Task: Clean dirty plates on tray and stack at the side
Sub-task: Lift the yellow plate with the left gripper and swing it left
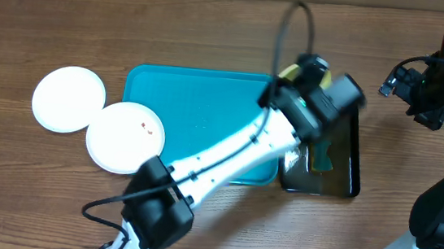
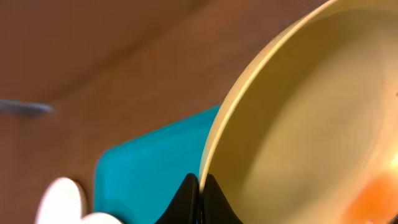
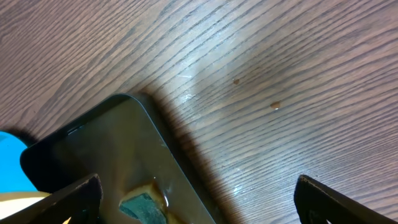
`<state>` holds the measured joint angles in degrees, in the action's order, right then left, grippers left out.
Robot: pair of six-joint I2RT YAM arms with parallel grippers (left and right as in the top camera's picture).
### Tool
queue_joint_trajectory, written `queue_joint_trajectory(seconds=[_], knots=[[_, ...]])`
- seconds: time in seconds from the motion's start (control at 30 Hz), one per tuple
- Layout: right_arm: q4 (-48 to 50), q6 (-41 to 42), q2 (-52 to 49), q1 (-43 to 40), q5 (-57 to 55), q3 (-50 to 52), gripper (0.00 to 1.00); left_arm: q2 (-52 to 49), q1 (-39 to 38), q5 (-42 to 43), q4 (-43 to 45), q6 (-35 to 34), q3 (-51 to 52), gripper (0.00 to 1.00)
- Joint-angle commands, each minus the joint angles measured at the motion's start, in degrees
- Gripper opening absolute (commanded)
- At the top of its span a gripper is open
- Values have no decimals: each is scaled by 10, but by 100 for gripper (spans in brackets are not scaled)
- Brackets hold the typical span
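Note:
Next, my left gripper releases the pale yellow-green plate on top of the plain white plate (image 1: 69,99) (image 2: 60,204).
My left gripper (image 2: 200,186) is shut on the rim of a pale yellow-green plate (image 2: 311,124), which fills the right side of the left wrist view, tilted, with a blurred orange patch low on it. From above, that gripper (image 1: 327,98) hangs over the left end of a black tray (image 1: 353,166), and the arm hides the held plate. Two white plates lie left of the turquoise tray (image 1: 199,106): a plain one (image 1: 68,98) and one with red smears (image 1: 125,136). My right gripper (image 3: 205,205) stands open and holds nothing, over the bare table right of the black tray.
The black tray (image 3: 106,143) holds brownish liquid and a green sponge (image 3: 143,206), also seen from above as the sponge (image 1: 322,156). The right arm (image 1: 422,86) is at the far right of the wooden table (image 1: 215,26). The left arm crosses the turquoise tray diagonally.

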<state>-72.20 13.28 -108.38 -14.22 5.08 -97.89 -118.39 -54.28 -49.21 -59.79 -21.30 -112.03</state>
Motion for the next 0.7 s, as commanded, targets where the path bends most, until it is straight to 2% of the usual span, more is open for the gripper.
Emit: queue_joint_trajectory(seconds=[0.0, 0.03, 0.1, 0.2, 0.37, 0.57, 0.67], knots=[[1, 0, 11, -2, -5, -7, 100, 19, -42, -175, 26, 20, -14, 4], [1, 0, 11, -2, -5, -7, 100, 19, -56, -214, 50, 41, -14, 4], [1, 0, 11, -2, -5, -7, 100, 19, -63, -235, 75, 64, -14, 4], [1, 0, 11, -2, -5, -7, 100, 19, -65, -235, 96, 97, -14, 4], [1, 0, 11, -2, -5, -7, 100, 19, -64, -217, 107, 95, -14, 4], [1, 0, 11, -2, -5, -7, 100, 19, -40, -51, 106, 89, -14, 4], [1, 0, 11, -2, -5, -7, 100, 21, -9, 68, 105, 73, -15, 4]])
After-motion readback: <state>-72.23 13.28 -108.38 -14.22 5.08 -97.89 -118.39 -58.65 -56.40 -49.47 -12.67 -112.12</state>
